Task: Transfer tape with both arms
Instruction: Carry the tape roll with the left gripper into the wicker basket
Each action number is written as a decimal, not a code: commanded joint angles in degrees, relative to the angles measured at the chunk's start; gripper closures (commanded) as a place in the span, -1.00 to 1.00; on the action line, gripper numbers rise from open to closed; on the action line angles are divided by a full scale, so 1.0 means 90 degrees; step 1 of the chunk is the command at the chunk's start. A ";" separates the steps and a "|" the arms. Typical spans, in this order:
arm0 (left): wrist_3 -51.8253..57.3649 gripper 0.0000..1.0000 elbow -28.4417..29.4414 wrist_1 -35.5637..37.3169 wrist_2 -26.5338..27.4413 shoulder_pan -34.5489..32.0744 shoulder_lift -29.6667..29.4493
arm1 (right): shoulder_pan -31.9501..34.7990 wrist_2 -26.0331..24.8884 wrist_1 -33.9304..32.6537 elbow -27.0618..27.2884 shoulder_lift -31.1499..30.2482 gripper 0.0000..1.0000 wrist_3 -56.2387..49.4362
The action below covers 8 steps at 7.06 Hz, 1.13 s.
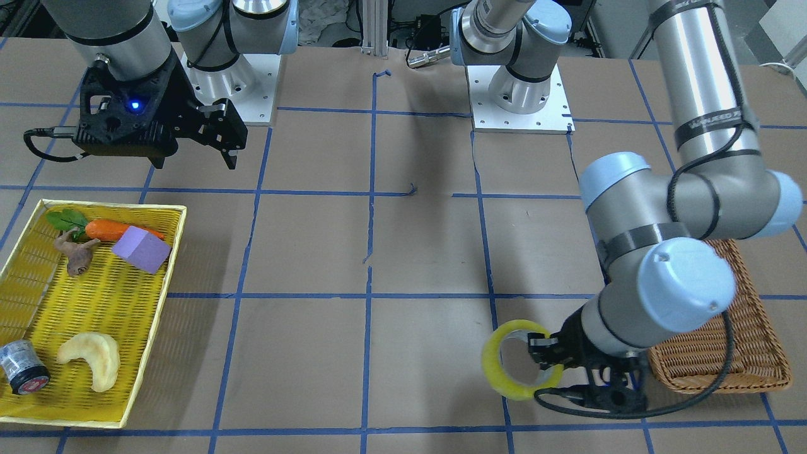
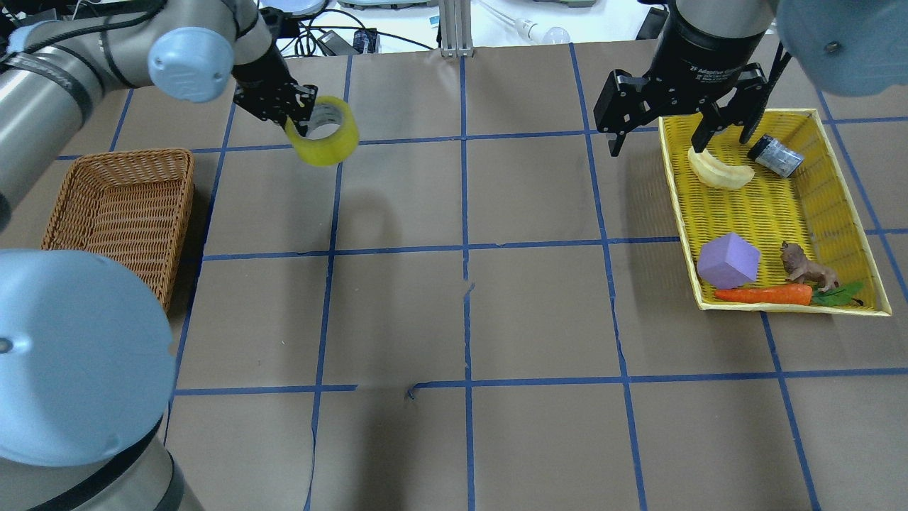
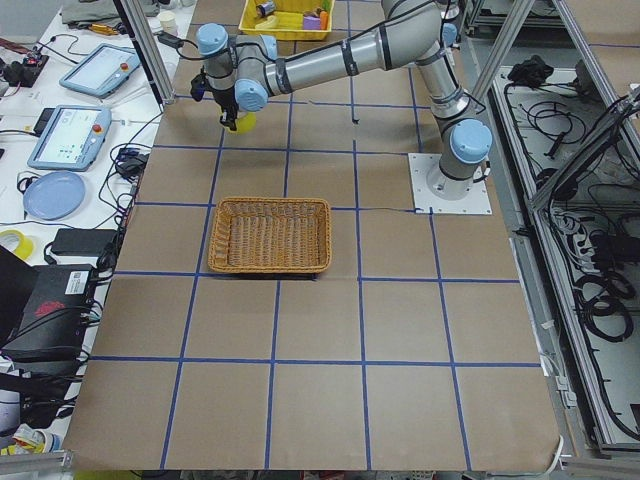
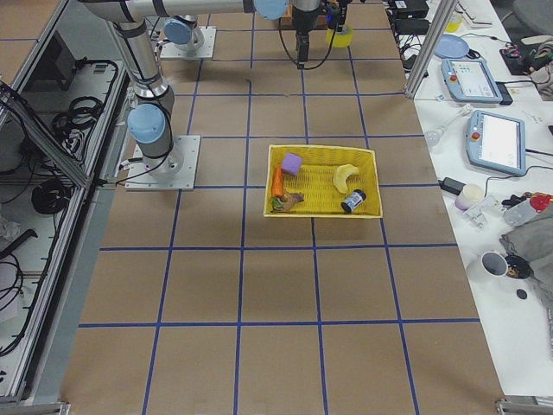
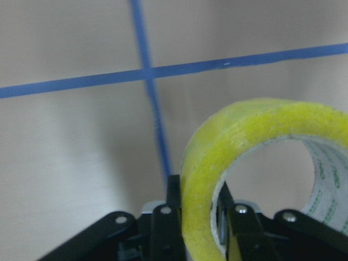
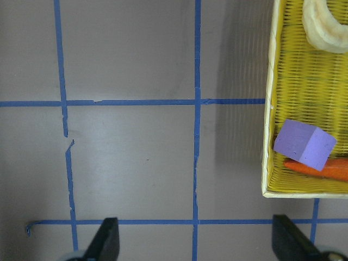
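Next, I let go of the tape with my left gripper on the woven bottom of the brown wicker basket (image 1: 683, 280).
The tape (image 2: 323, 135) is a yellow ring with a grey-white core. My left gripper (image 2: 301, 117) is shut on its wall, one finger inside the ring and one outside, and holds it above the table just past the wicker basket's far corner. The front view shows the same grip (image 1: 542, 356) on the tape (image 1: 504, 372). In the left wrist view the tape (image 5: 244, 130) sits on edge between the fingers. My right gripper (image 2: 658, 142) is open and empty, hovering over the bare table left of the yellow tray (image 2: 773, 213). It also shows in the front view (image 1: 194, 151).
A brown wicker basket (image 2: 117, 206) stands on my left side. The yellow tray holds a banana (image 2: 720, 170), a small grey cylinder (image 2: 777, 156), a purple block (image 2: 727, 259), a carrot (image 2: 762, 294) and an animal figure (image 2: 805, 268). Blue tape lines grid the brown table.
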 commanded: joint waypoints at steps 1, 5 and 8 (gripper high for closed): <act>0.0523 1.00 -0.0352 -0.0286 0.0693 0.0994 0.0431 | 0.0000 0.0000 0.0000 0.0000 -0.0002 -1.00 0.0000; 0.2933 1.00 -0.1622 0.0153 0.0707 0.2861 0.0920 | 0.0000 0.0000 0.0000 0.0000 -0.0002 -1.00 0.0000; 0.3794 1.00 -0.2675 0.1233 0.0707 0.3556 0.0921 | 0.0000 0.0000 0.0000 0.0000 -0.0002 -1.00 0.0000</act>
